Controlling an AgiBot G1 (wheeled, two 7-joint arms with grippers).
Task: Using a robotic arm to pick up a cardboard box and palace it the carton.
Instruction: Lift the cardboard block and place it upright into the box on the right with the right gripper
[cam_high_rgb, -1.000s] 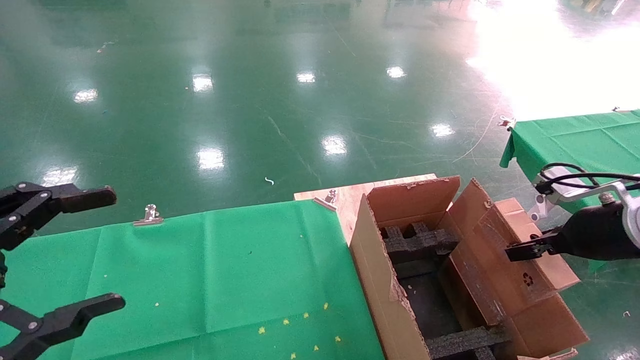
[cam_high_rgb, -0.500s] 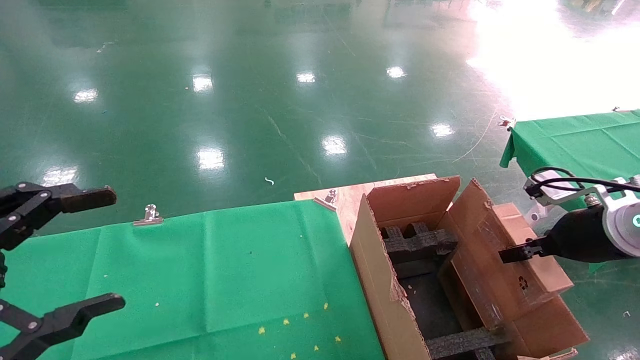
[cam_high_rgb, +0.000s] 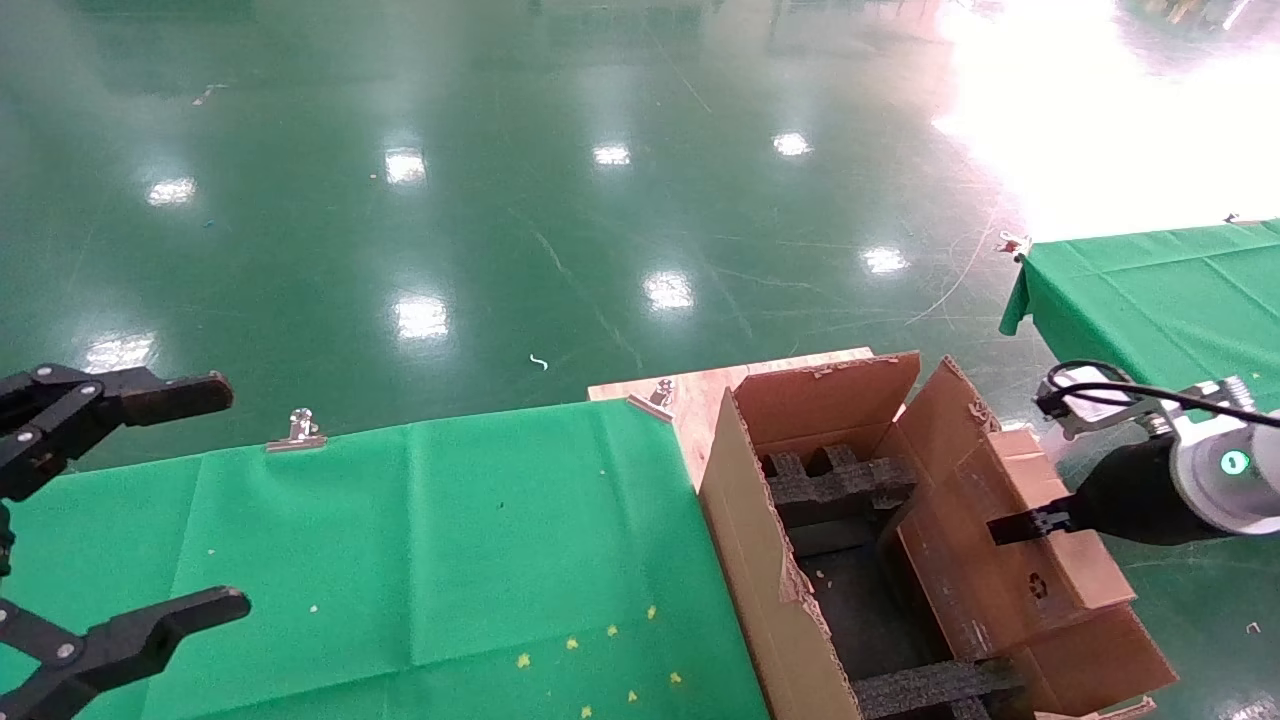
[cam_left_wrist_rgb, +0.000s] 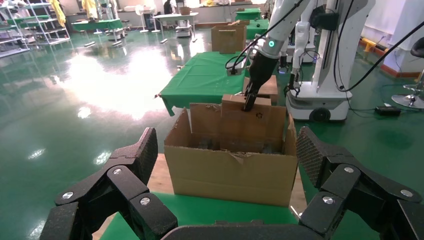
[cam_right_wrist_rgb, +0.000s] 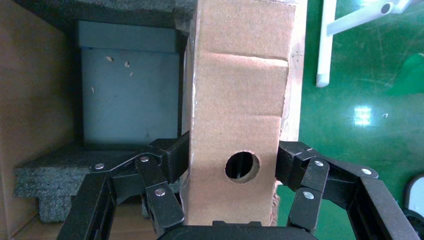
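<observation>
Next, my right gripper releases the cardboard box in the carton, between the dark slab and the carton's side (cam_high_rgb: 921, 581) (cam_right_wrist_rgb: 212, 97).
My right gripper (cam_high_rgb: 1020, 525), on the white arm with the black wrist (cam_high_rgb: 1150, 490), is shut on the small brown cardboard box (cam_high_rgb: 1010, 570). It holds the box tilted over the right side of the large carton (cam_high_rgb: 750, 530). In the right wrist view the fingers (cam_right_wrist_rgb: 170, 155) clamp both sides of the box (cam_right_wrist_rgb: 240, 90), with its round hole (cam_right_wrist_rgb: 242, 167) between them. The black foam blocks (cam_right_wrist_rgb: 50, 175) and the carton's inside lie beside and below the box. My left gripper (cam_high_rgb: 120, 500) is open and empty at the far left. The left wrist view shows the carton (cam_left_wrist_rgb: 230, 170) and the held box (cam_left_wrist_rgb: 245, 120).
The carton stands on a wooden board (cam_high_rgb: 700, 395) at the right end of the green-clothed table (cam_high_rgb: 400, 540). Metal clips (cam_high_rgb: 296, 430) hold the cloth's far edge. A second green table (cam_high_rgb: 1150, 280) stands at the far right. Glossy green floor lies beyond.
My right gripper has moved left and slightly down with the cardboard box, closer over the carton's opening. The left arm has not moved.
</observation>
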